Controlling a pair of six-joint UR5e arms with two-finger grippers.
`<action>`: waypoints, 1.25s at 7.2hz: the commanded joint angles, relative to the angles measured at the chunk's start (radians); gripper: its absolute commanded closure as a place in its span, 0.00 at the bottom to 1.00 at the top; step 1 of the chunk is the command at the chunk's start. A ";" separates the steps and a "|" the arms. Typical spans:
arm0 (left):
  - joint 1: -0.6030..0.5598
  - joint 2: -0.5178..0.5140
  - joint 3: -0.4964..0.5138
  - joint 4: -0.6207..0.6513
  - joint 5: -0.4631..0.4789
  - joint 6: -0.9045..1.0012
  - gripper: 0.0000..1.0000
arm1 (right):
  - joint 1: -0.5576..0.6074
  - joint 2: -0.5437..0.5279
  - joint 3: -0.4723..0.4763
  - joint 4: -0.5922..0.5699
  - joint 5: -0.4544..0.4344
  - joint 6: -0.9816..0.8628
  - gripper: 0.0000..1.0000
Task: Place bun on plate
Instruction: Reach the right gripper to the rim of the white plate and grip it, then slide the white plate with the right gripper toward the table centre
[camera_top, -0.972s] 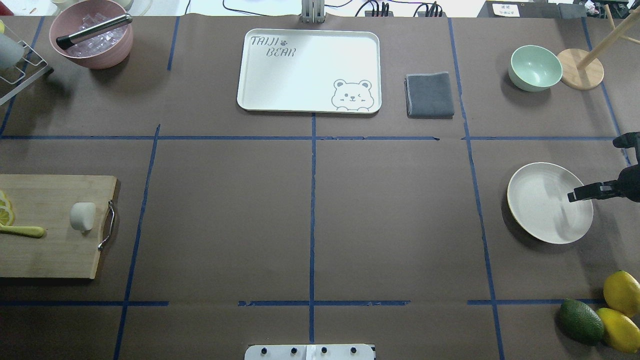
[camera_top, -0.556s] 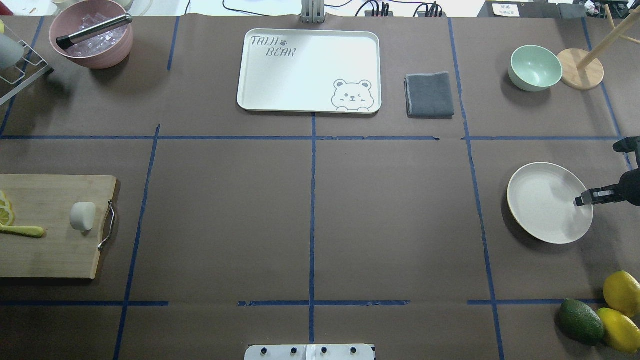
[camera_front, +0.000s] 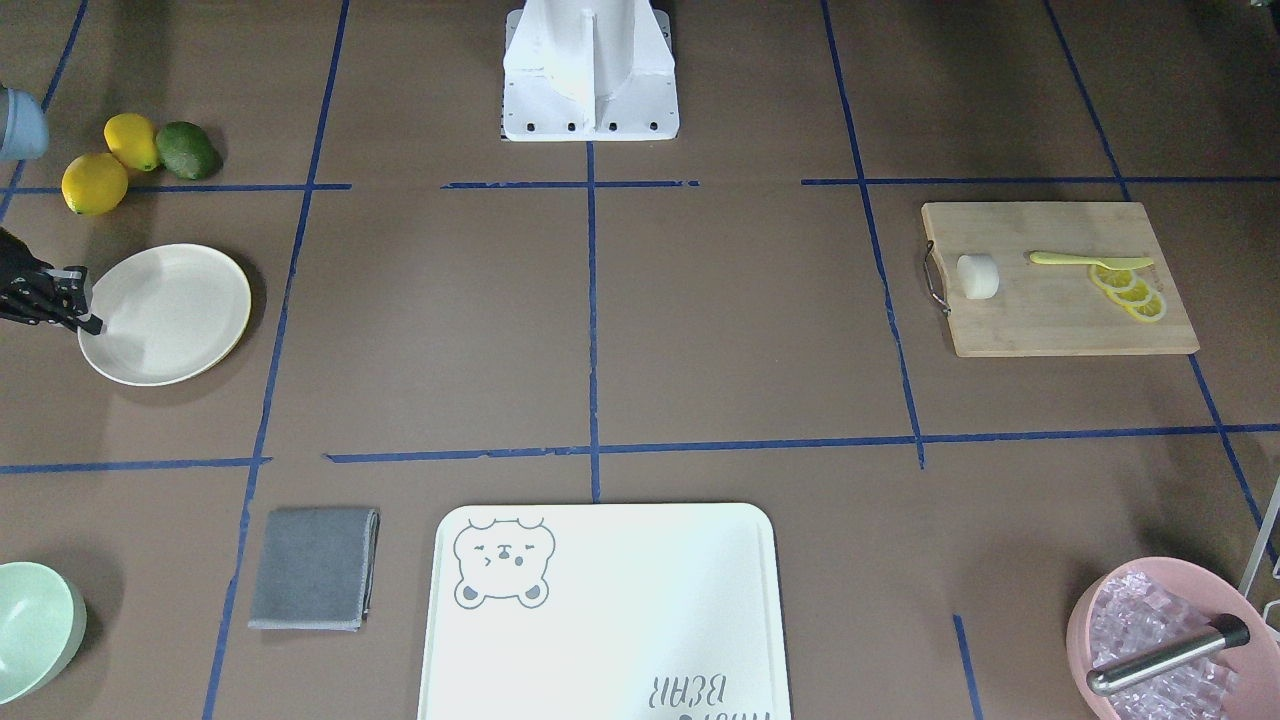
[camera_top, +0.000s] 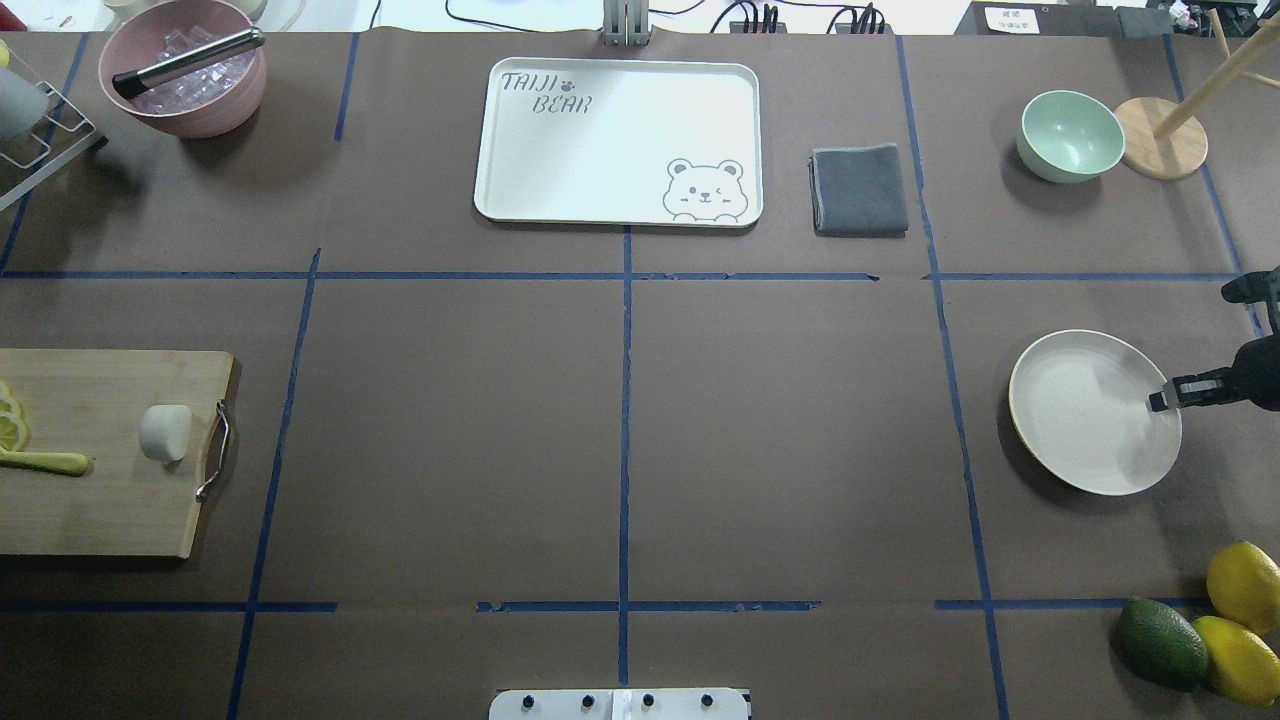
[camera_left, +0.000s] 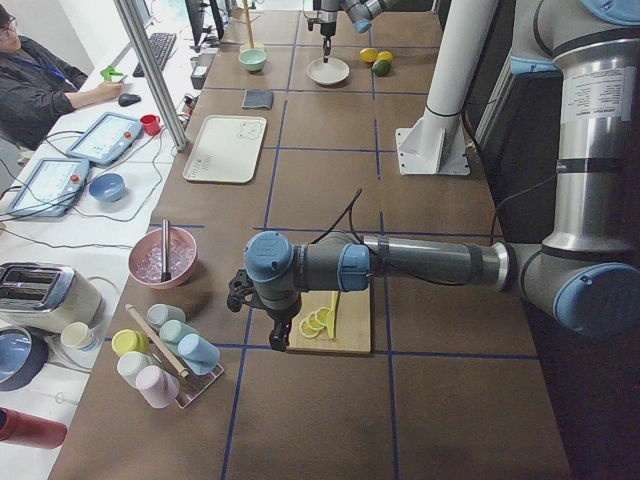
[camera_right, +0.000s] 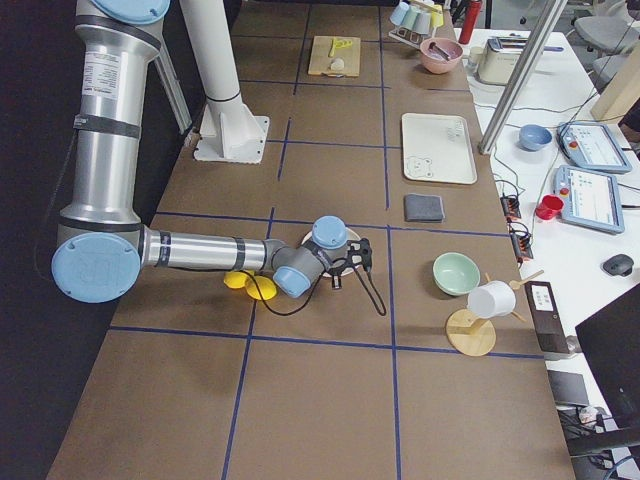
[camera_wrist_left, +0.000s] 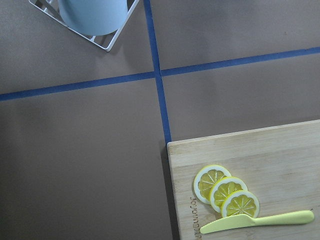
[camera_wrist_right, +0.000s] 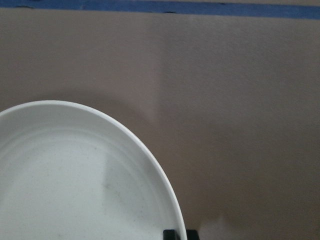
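Note:
Next, my right gripper releases the cream plate on the blue tape (camera_front: 611, 329) between the white stand and the tray with the bear print.
The bun (camera_top: 165, 432) is a small white roll lying on the wooden cutting board (camera_top: 100, 500) at the table's left, also seen in the front view (camera_front: 978, 276). The cream plate (camera_top: 1085, 425) sits at the far right. My right gripper (camera_top: 1155, 402) is at the plate's right rim, and in the right wrist view its fingertips (camera_wrist_right: 171, 234) straddle the plate's edge (camera_wrist_right: 75, 190), shut on it. My left gripper (camera_left: 275, 335) hangs above the board's lemon end, away from the bun. I cannot tell whether it is open or shut.
Lemon slices (camera_wrist_left: 226, 190) and a yellow knife (camera_wrist_left: 257, 222) lie on the board. A bear-printed tray (camera_top: 617, 140), grey cloth (camera_top: 860, 190) and mint bowl (camera_top: 1070, 135) are at the back. Two lemons and an avocado (camera_top: 1160, 642) sit near the plate.
My right gripper drew back slightly at the plate's right side and closed on its rim. The plate then shifted slightly left and toward the robot. The bun has not moved.

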 joint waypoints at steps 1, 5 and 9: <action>0.000 0.000 0.000 -0.001 0.000 0.000 0.00 | 0.000 0.141 0.003 0.002 0.056 0.151 1.00; 0.002 0.002 0.000 -0.001 -0.003 -0.003 0.00 | -0.217 0.451 -0.002 -0.007 -0.086 0.542 1.00; 0.002 0.005 0.000 0.000 -0.005 -0.003 0.00 | -0.462 0.607 -0.008 -0.141 -0.386 0.679 1.00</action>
